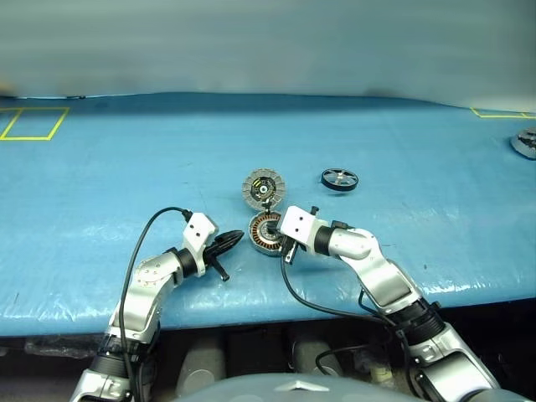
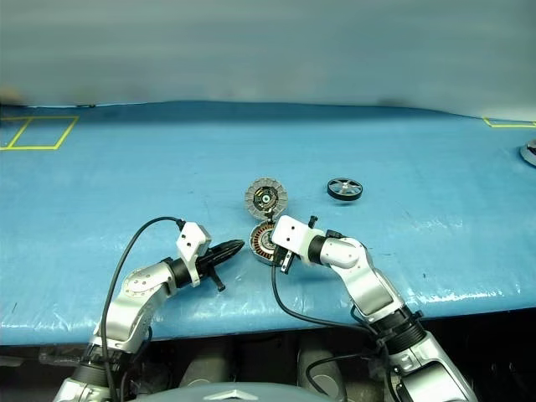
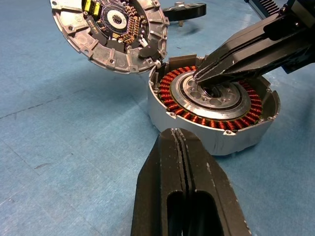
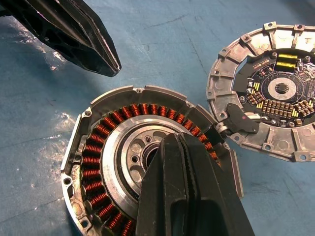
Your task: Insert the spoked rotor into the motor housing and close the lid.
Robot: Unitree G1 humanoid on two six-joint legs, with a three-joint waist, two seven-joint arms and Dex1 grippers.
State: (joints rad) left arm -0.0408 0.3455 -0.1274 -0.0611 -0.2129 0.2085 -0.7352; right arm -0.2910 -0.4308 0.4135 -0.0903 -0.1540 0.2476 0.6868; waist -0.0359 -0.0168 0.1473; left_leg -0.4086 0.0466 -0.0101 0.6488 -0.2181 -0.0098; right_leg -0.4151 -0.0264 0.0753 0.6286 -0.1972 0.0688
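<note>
A small ring sits in the centre hole of the middle part under the robot's shut right gripper, so the robot should open that gripper, pinch the ring's side (image 4: 144, 157) and lift it out.
The motor housing (image 4: 106, 147) lies open side up on the blue table, its copper windings ringing a silver hub. My right gripper (image 4: 174, 140) is shut, with its tip down at the housing's dark centre hole. My left gripper (image 3: 177, 135) is also shut and empty. It points at the housing's near wall from a short way off, without touching. The lid (image 1: 264, 187) lies just behind the housing, edge against its rim, its ribbed face with a dark circuit centre turned up. The spoked rotor (image 1: 339, 178), a black ring, rests on the table behind and to the right.
Blue sheeting covers the table, and its front edge (image 1: 268, 314) runs close below both arms. A yellow tape rectangle (image 1: 33, 123) marks the far left. Another silver part (image 1: 526, 142) sits at the far right edge.
</note>
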